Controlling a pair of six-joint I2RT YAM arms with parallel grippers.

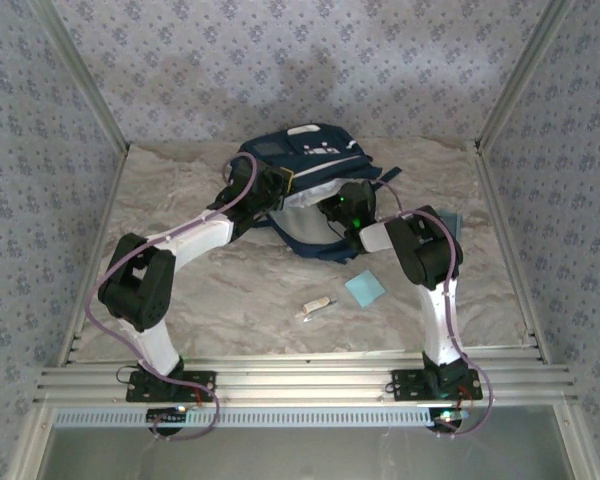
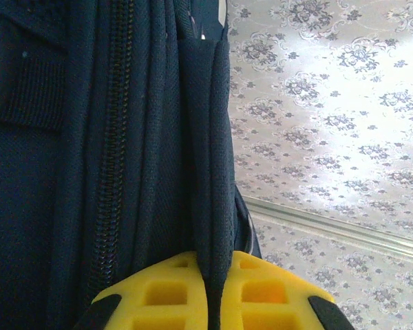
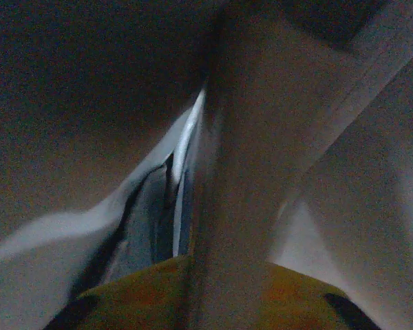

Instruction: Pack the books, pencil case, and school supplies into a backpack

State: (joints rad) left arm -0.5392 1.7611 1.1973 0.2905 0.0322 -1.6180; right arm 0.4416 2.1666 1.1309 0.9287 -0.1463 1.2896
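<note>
Next, I release the backpack's edge fabric from my left gripper over the table (image 1: pixel 217 213) beneath that gripper's wrist.
The navy backpack (image 1: pixel 310 150) lies at the back centre of the table with its pale-lined mouth facing the arms. My left gripper (image 1: pixel 280 185) is shut on a fold of the backpack's edge fabric (image 2: pixel 213 172), which runs between the yellow pads (image 2: pixel 158 292). My right gripper (image 1: pixel 342 205) reaches into the mouth. In the dark right wrist view a flat slab (image 3: pixel 248 172) stands between the pads (image 3: pixel 138 292), too dim to name as book or pencil case. School supplies lie on the table: a light-blue square pad (image 1: pixel 365 288) and a small white stick (image 1: pixel 315 306).
A grey-blue flat thing (image 1: pixel 450 222) peeks out behind the right arm's elbow, mostly hidden. Aluminium rails (image 1: pixel 300 375) run along the near edge. Patterned walls close in the table on the left, back and right.
</note>
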